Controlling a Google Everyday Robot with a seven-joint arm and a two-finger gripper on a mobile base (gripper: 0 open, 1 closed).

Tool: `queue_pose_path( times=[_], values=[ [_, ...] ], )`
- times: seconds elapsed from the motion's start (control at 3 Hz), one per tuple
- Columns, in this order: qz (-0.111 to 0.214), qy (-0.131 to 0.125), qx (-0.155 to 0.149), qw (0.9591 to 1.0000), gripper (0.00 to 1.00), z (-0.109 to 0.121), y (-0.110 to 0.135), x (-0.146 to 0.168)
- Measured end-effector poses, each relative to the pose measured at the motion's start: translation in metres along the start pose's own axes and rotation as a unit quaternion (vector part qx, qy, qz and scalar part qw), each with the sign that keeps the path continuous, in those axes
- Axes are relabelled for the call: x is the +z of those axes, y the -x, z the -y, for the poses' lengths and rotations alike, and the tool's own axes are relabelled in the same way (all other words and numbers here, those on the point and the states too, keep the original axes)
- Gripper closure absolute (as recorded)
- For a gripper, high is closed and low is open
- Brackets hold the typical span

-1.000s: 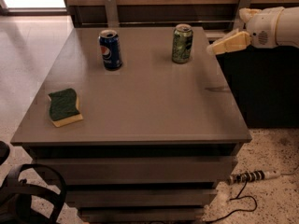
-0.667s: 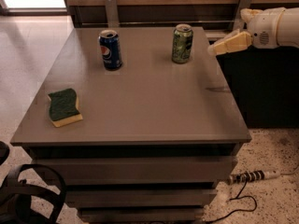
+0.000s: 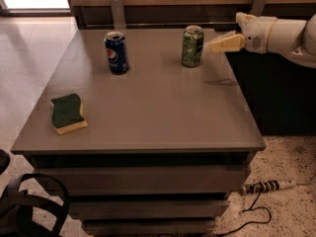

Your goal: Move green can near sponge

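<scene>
The green can will have my gripper closed around its upper half (image 3: pixel 192 38), just under its silver top.
The green can (image 3: pixel 192 46) stands upright at the back right of the grey table (image 3: pixel 148 107), with a mottled green label and a silver top. The sponge (image 3: pixel 67 112) lies flat near the table's front left edge, dark green top over a yellow base. My gripper (image 3: pixel 223 33) reaches in from the right on a white arm. It is open and empty, just right of the green can at the height of its upper half, a small gap away. One pale yellow finger (image 3: pixel 224 43) points at the can.
A blue Pepsi can (image 3: pixel 116 52) stands upright at the back left of the table. A wooden wall with metal brackets runs behind the table. A power strip (image 3: pixel 266 186) and its cable lie on the floor at the right. A dark object sits at bottom left.
My gripper has moved a little to the left, closer to the green can. The cans and the sponge have not moved.
</scene>
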State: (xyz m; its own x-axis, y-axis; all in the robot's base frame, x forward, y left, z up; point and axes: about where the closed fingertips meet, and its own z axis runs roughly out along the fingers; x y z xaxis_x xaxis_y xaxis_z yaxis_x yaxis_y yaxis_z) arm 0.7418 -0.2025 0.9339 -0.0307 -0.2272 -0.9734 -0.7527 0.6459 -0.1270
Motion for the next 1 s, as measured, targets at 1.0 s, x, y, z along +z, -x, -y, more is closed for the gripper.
queue_pose_path(
  times=[1.0],
  values=[
    [0.067,0.026,0.029,0.9970,0.00,0.009,-0.011,0.052]
  ],
)
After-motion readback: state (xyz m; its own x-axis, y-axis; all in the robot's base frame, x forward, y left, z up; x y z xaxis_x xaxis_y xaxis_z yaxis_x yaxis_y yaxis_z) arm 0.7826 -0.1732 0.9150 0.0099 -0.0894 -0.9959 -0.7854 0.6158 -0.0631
